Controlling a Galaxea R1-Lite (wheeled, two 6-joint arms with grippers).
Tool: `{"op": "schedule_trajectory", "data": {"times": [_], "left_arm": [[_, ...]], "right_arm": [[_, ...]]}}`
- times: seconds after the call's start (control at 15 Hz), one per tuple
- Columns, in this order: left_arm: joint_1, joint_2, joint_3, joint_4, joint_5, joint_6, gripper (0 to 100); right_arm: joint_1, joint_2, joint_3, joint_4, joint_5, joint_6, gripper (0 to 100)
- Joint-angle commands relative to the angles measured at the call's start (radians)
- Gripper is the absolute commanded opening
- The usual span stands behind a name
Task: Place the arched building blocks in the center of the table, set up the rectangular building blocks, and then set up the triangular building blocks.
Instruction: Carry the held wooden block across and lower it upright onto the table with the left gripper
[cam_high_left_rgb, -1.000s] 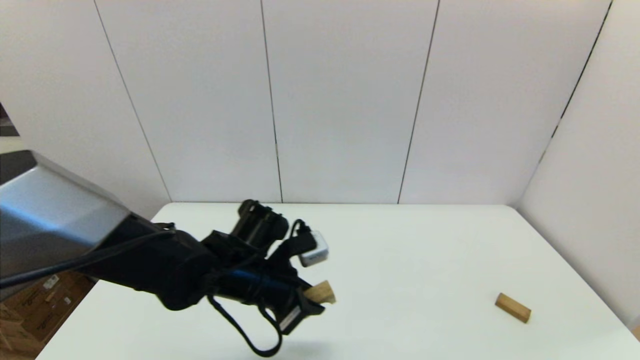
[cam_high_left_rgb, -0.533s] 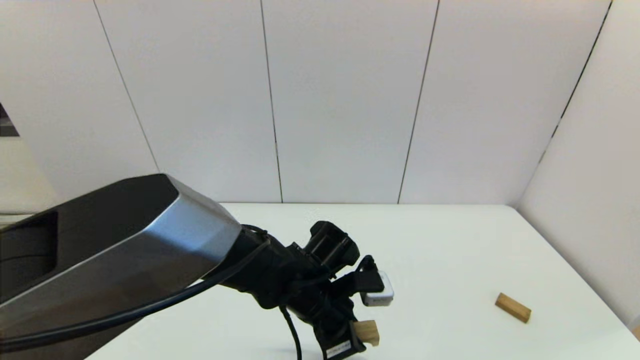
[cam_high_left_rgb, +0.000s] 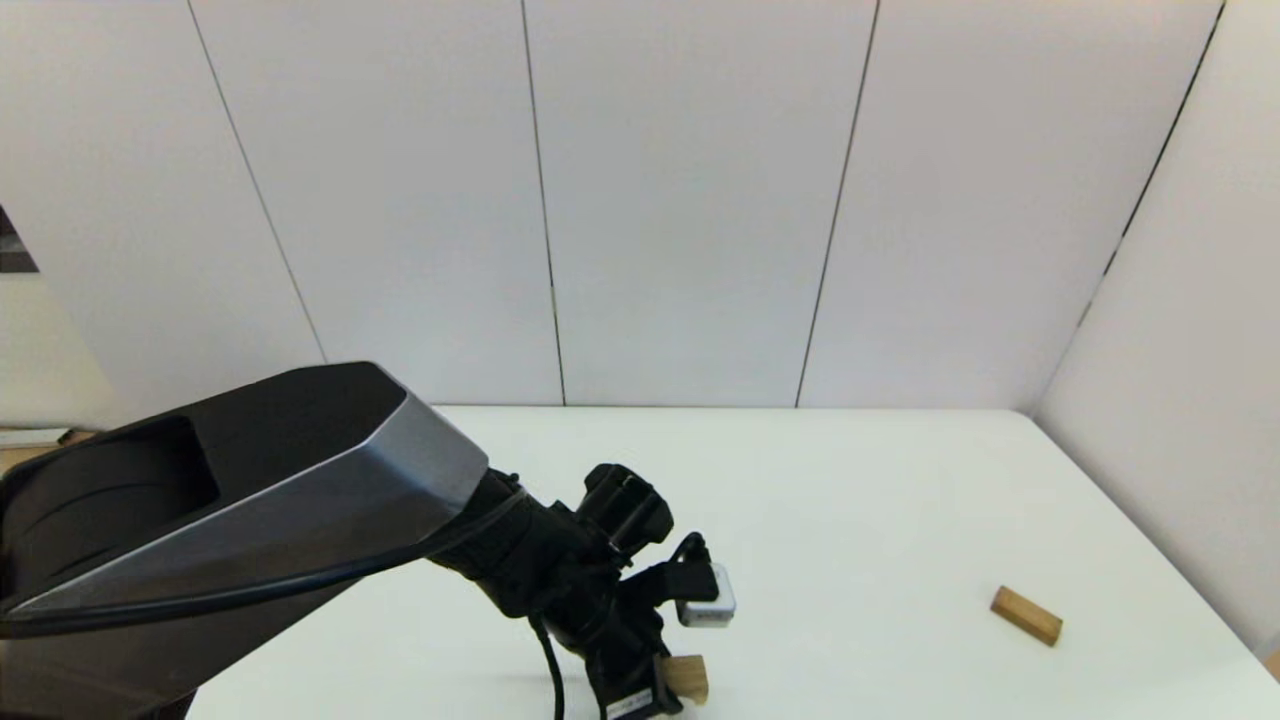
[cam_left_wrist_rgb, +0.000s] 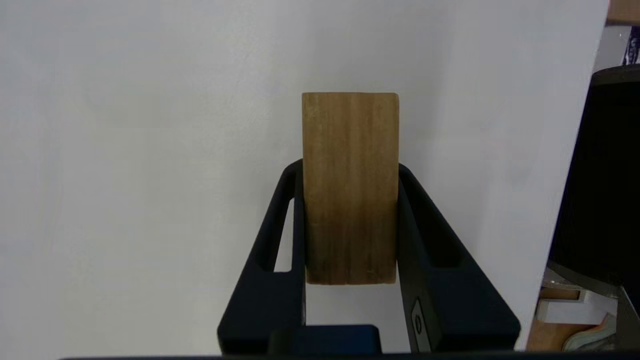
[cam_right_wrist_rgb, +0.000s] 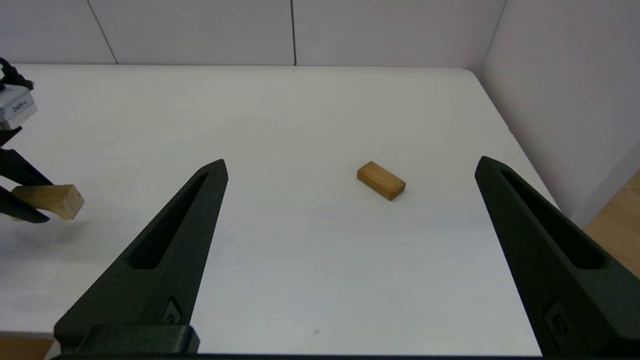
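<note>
My left gripper is going to set the arched building block down mid-width on the white table (cam_high_left_rgb: 679, 697) near the front edge. The block is now held low over the table.
My left gripper (cam_high_left_rgb: 668, 690) is shut on a light tan wooden oblong block (cam_high_left_rgb: 688, 676), which I take for the arched building block (cam_left_wrist_rgb: 350, 130). Its curved cut-out shows partly on its underside in the right wrist view. The block sticks out past the fingertips, low over the white table (cam_high_left_rgb: 850, 500) near the front edge, about mid-width. The right wrist view shows the same block (cam_right_wrist_rgb: 55, 200) at its far left. The rectangular building block (cam_high_left_rgb: 1026, 614), a solid tan-brown bar, lies flat at the right (cam_right_wrist_rgb: 381, 180). My right gripper (cam_right_wrist_rgb: 350, 162) hangs open above the table, well short of that bar. The triangular building block is out of view.
White wall panels (cam_high_left_rgb: 700, 200) close off the far side and the right side of the table. My left arm's grey and black housing (cam_high_left_rgb: 250, 500) covers the table's left front part in the head view.
My left arm has swung from the left toward the table's middle and front, lowering the held block closer to the tabletop. The bar at the right has not moved.
</note>
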Motion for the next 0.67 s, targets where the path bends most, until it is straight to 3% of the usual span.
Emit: {"op": "schedule_trajectory", "data": {"times": [0.07, 0.67], "left_arm": [[0.005, 0.034, 0.049, -0.101, -0.034, 0.005, 0], [0.026, 0.055, 0.078, -0.155, -0.045, 0.010, 0]], "right_arm": [[0.000, 0.001, 0.000, 0.000, 0.000, 0.000, 100], [0.000, 0.001, 0.000, 0.000, 0.000, 0.000, 100]]}}
